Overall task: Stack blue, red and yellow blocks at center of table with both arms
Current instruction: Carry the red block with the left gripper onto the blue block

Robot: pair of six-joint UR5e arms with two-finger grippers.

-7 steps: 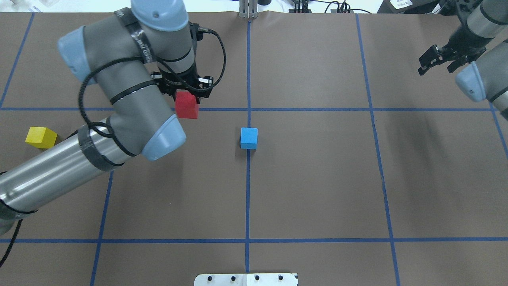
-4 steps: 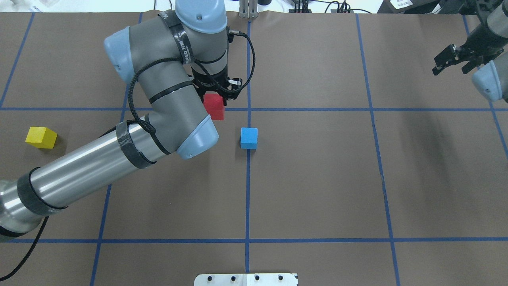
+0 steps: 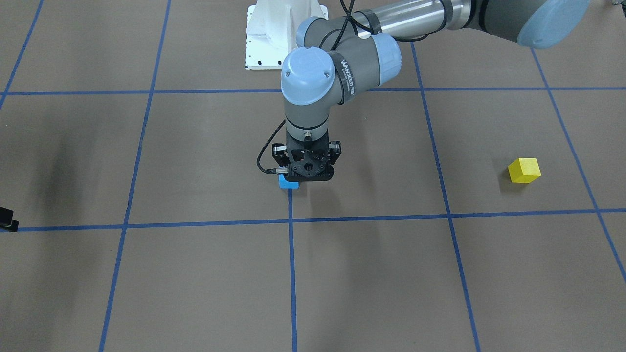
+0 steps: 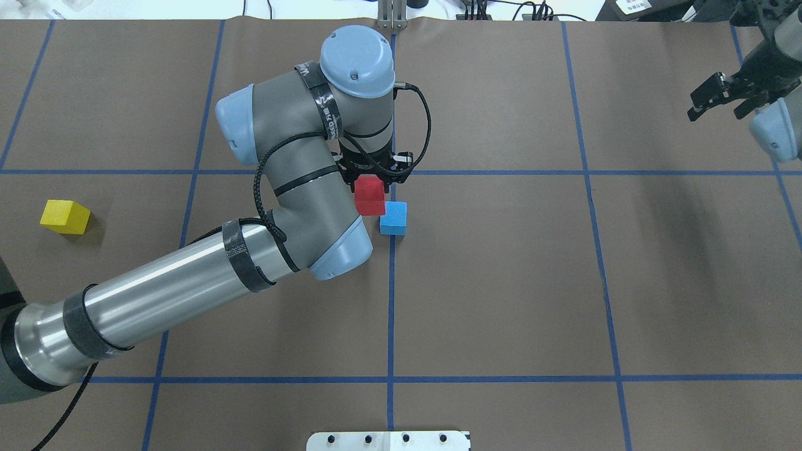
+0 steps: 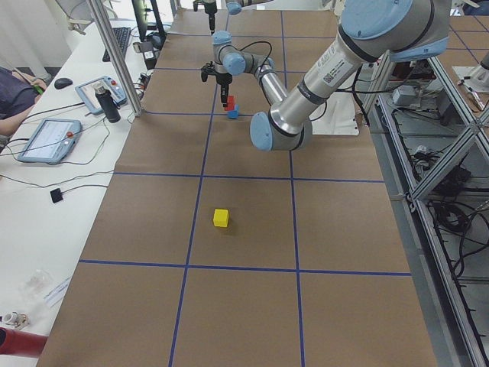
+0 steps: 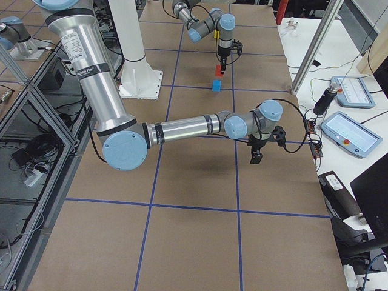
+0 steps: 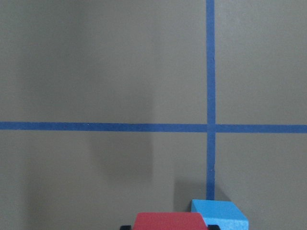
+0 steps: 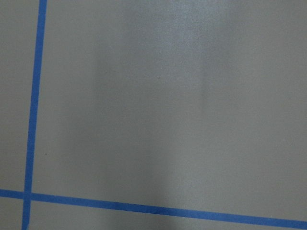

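Next, my left gripper sets the red block free on top of the blue block (image 3: pixel 288 169) (image 7: pixel 228 225), where I should let go of it.
My left gripper (image 4: pixel 371 183) is shut on the red block (image 4: pixel 369 196) and holds it above the table, just left of and overlapping the blue block (image 4: pixel 395 219). The blue block sits on the table's centre line. In the left wrist view the red block (image 7: pixel 169 221) shows at the bottom edge with the blue block (image 7: pixel 221 215) to its right. In the front view the gripper (image 3: pixel 307 177) hides the red block, and only a corner of the blue block (image 3: pixel 286 184) shows. The yellow block (image 4: pixel 64 217) lies at the far left. My right gripper (image 4: pixel 720 103) is open and empty at the far right.
Blue tape lines (image 4: pixel 501 172) grid the brown table. The white robot base plate (image 4: pixel 388 440) is at the near edge. My left arm's forearm (image 4: pixel 175 294) slants across the table's left half. Tablets and a bottle (image 5: pixel 112 103) lie beyond the far edge.
My left arm has carried the red block to the right, from well left of the blue block to right beside it. My right gripper has drawn back toward the right edge.
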